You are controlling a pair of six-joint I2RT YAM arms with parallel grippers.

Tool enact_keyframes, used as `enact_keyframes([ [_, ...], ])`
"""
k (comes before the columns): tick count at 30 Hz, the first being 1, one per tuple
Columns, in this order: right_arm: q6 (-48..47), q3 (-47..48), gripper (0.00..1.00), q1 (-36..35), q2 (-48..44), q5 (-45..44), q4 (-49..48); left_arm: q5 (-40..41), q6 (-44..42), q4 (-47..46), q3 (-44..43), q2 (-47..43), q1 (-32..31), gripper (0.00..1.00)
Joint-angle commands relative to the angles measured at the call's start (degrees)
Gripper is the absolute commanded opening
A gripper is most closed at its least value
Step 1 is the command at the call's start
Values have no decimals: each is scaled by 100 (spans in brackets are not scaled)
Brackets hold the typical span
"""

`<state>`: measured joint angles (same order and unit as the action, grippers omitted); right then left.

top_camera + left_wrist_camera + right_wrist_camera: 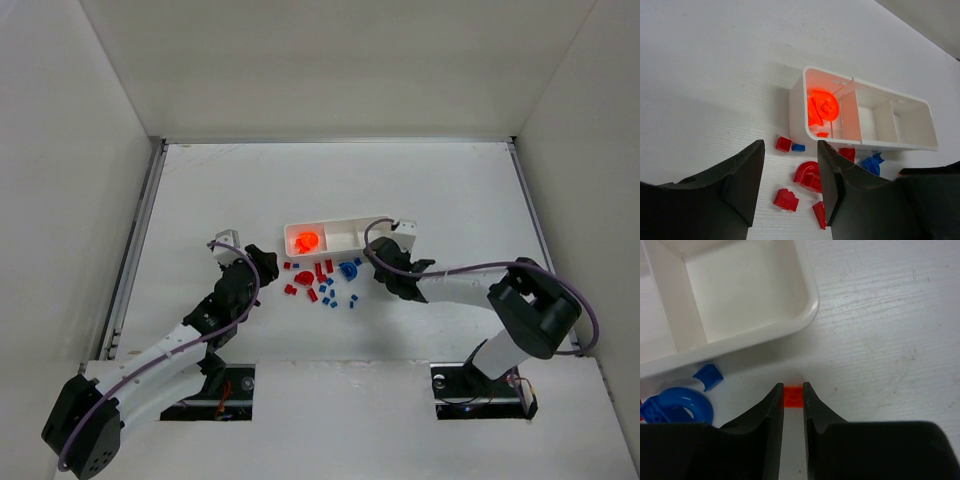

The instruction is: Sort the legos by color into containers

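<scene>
My right gripper will let go of the small orange brick among the bright orange pieces in the white tray (310, 245).
The white three-compartment tray (340, 222) lies mid-table. Its left compartment holds bright orange pieces (305, 241); the other two look empty. Red and blue legos (320, 285) lie scattered just in front of it. My right gripper (372, 262) is low by the tray's front right corner, shut on a small orange brick (793, 395) at table level. My left gripper (262, 258) is open and empty, left of the pile. In the left wrist view its fingertips (821, 150) straddle a red curved piece (809, 175) and a red brick (786, 200).
A blue ring piece (682, 402) and a small blue curved piece (708, 376) lie left of my right gripper, against the tray's wall (812, 305). White walls enclose the table on three sides.
</scene>
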<state>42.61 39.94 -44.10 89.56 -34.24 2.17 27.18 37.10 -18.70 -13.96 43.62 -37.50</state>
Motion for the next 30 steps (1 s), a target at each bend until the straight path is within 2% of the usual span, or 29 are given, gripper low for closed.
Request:
enact_keyframes([
  [1, 195, -48, 20, -191, -482, -250, 204, -2, -19, -187, -28, -99, -16, 43],
  [6, 213, 153, 20, -621, -1264, -285, 512, -2, -28, -178, -46, -73, -87, 39],
  [9, 47, 530, 20, -911, -1327, -128, 407, -2, -45, -82, -81, -90, -166, 37],
  [16, -587, 1849, 20, -1044, -99, 444, -226, 68, -54, 507, -221, -117, -289, 34],
  [26, -772, 3308, 20, -1000, 1476, 822, -279, 77, 157, 894, -125, 349, -710, 33],
  [28, -763, 3441, 24, -991, 1634, 814, -288, 77, 166, 921, -107, 454, -833, 34],
  [30, -746, 3511, 33, -974, 1696, 787, -314, 77, 166, 982, -107, 534, -930, 34],
])
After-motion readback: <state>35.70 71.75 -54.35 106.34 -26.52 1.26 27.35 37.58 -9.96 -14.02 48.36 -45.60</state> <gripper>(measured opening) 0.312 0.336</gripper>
